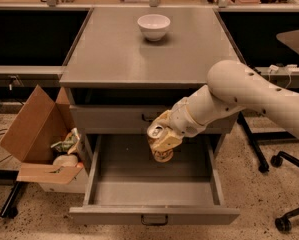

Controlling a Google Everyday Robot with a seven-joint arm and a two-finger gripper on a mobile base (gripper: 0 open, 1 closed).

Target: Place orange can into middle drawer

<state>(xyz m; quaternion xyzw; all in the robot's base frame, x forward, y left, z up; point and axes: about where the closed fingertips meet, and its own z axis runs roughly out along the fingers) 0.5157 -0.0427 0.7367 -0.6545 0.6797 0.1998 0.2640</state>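
My gripper is going to set the orange can down on the open middle drawer's bottom (152, 192). It will let go there, just behind that drawer's small dark handle. The can is now held tilted well above it.
My gripper (162, 140) is shut on the orange can (159, 145), a small orange-brown can with a silver top. It holds the can tilted, well above the inside of the open middle drawer (154, 185). The grey drawer is pulled far out, with its small dark handle (154, 220) at the front edge. The identical closed drawer (109, 118) sits above it, right behind my gripper. My white arm reaches in from the right.
A white bowl (154, 26) stands on the cabinet top (114, 54) at the back. An open cardboard box (39, 139) with rubbish stands on the floor to the left. Chair bases (284, 184) stand at the right.
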